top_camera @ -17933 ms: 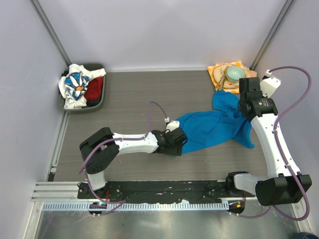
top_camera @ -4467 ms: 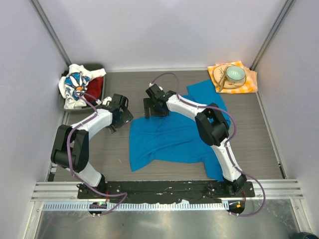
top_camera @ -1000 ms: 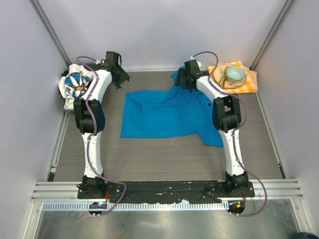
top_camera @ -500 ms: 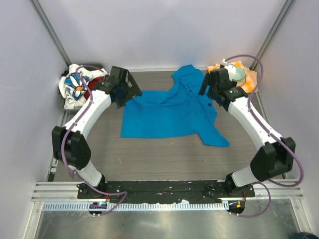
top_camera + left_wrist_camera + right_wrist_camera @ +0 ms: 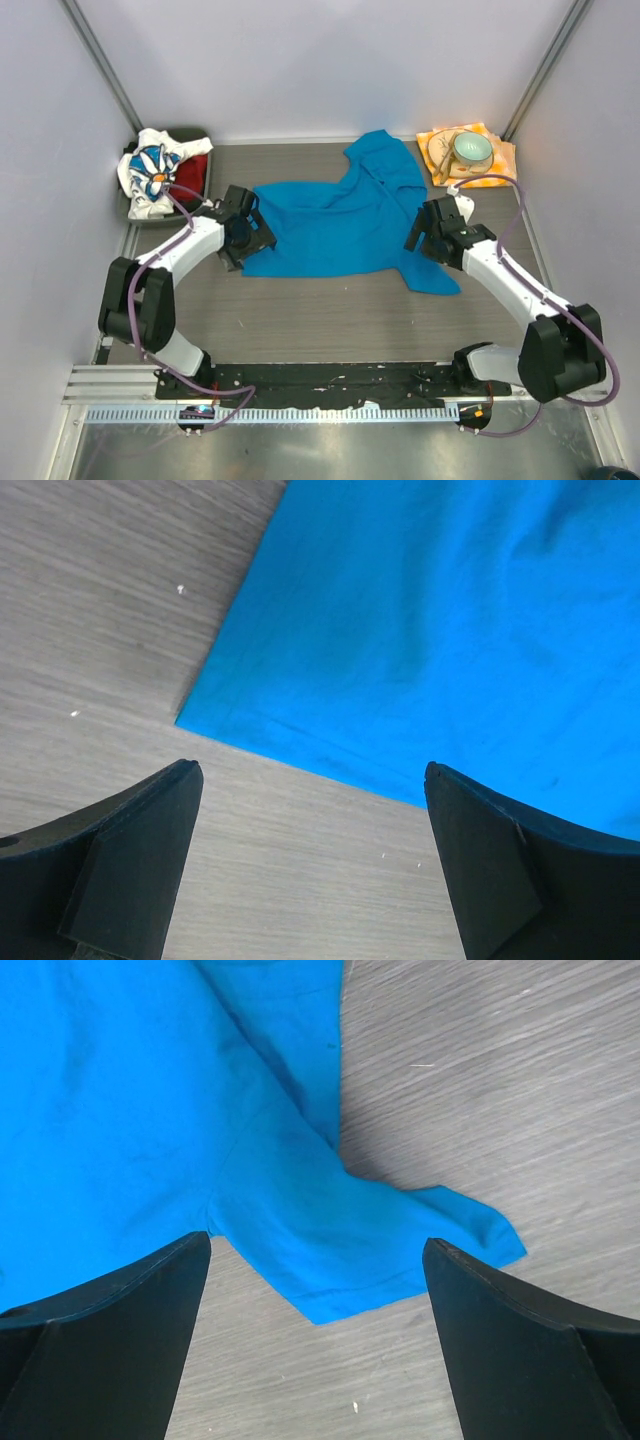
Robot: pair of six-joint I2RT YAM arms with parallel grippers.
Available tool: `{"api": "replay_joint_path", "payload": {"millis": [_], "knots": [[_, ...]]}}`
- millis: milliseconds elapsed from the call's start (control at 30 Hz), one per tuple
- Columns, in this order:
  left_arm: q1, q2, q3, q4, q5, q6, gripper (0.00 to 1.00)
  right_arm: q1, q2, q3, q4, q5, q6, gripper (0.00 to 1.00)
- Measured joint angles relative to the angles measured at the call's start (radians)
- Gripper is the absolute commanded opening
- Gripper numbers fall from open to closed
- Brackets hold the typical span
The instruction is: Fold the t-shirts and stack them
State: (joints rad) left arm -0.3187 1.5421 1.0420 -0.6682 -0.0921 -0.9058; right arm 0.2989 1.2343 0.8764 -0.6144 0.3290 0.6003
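Note:
My left gripper is to close on the near corner (image 5: pixel 247 273) (image 5: pixel 190 718) of the bright blue t-shirt, the one on the side of the dark bin.
The bright blue t-shirt (image 5: pixel 335 220) lies spread on the table, one end bunched toward the back wall. My left gripper (image 5: pixel 247 237) hovers open over its near-left corner; the left wrist view shows that blue t-shirt corner (image 5: pixel 420 630) ahead of the empty left gripper (image 5: pixel 310 780). My right gripper (image 5: pixel 424 232) stands open above the right sleeve. In the right wrist view the sleeve (image 5: pixel 360 1235) lies between and under the right gripper (image 5: pixel 318 1245), untouched. The white daisy-print t-shirt (image 5: pixel 148 170) and the red t-shirt (image 5: pixel 192 175) sit crumpled in a bin.
A dark bin (image 5: pixel 190 212) holding the two other shirts stands at the back left. At the back right an orange checked napkin (image 5: pixel 500 160) carries a plate and a pale green bowl (image 5: pixel 471 148). Grey walls close in on three sides.
Both arms have pulled back from the far edge toward the near side. The left gripper has opened and let go of the blue shirt, which now lies flat.

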Motion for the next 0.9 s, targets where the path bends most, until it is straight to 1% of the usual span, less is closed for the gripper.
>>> {"api": "replay_joint_path", "payload": {"millis": [67,167,333,467,567,767,900], "knots": [[0.000,0.037,0.008,0.019,0.005,0.000,0.97,0.000,0.043,-0.006,0.027,-0.021,0.002,0.93],[0.000,0.100,0.034,0.032,0.008,-0.003,0.97,0.000,0.118,-0.007,0.078,-0.055,0.005,0.90],[0.000,0.195,0.136,0.037,0.017,-0.004,0.96,0.000,0.264,-0.002,0.168,-0.131,0.008,0.88],[0.000,0.237,0.222,0.042,0.022,-0.004,0.95,0.000,0.317,0.034,0.187,-0.159,0.008,0.88],[0.000,0.251,0.256,0.045,0.029,-0.005,0.95,0.000,0.338,0.079,0.204,-0.169,0.005,0.86],[-0.007,0.315,0.292,0.052,0.042,-0.008,0.94,0.000,0.389,0.124,0.251,-0.190,0.000,0.84],[-0.014,0.375,0.296,0.053,0.045,-0.008,0.94,0.000,0.472,0.130,0.265,-0.200,0.000,0.84]]}}
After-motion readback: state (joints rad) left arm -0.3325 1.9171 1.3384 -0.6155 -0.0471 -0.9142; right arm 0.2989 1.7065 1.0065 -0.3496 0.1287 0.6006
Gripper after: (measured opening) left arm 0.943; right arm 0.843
